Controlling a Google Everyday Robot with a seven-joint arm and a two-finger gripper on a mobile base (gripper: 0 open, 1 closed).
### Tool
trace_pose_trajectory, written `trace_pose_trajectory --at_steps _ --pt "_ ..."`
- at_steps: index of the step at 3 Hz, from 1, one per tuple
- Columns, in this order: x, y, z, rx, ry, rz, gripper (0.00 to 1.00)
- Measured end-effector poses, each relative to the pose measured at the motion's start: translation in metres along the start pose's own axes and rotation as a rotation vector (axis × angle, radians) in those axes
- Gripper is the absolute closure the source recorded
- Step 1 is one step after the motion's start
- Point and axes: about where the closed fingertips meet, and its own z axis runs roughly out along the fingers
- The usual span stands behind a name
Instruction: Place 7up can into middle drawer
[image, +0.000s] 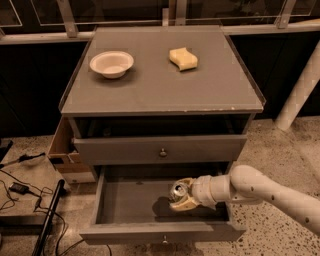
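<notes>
I should set the 7up can on the open middle drawer's grey bottom behind its front knob (174, 207).
The 7up can (178, 190), silvery with its pull-tab top facing up and toward the camera, is held in my gripper (182, 196). The gripper is shut on the can and reaches in from the right on a white arm (260, 192). It holds the can low inside the open middle drawer (125, 202), over the right part of the grey floor, with a dark shadow under it. I cannot tell whether the can touches the floor. The drawer's front has a small knob (164, 239) at the bottom edge.
Above the open drawer is a closed grey drawer front with a knob (162, 152). On the cabinet top (160, 85) sit a white bowl (111, 63) and a yellow sponge block (183, 58). Cables (25, 187) lie on the floor at the left. A white post (300, 90) stands at the right.
</notes>
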Motion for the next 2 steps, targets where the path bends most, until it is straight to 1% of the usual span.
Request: trace_pose_trajectory --at_steps 1,2 --pt "0.001 0.000 0.001 0.000 0.001 -0.003 1.00" --pt "0.020 -0.002 0.011 0.002 0.001 -0.006 1.00"
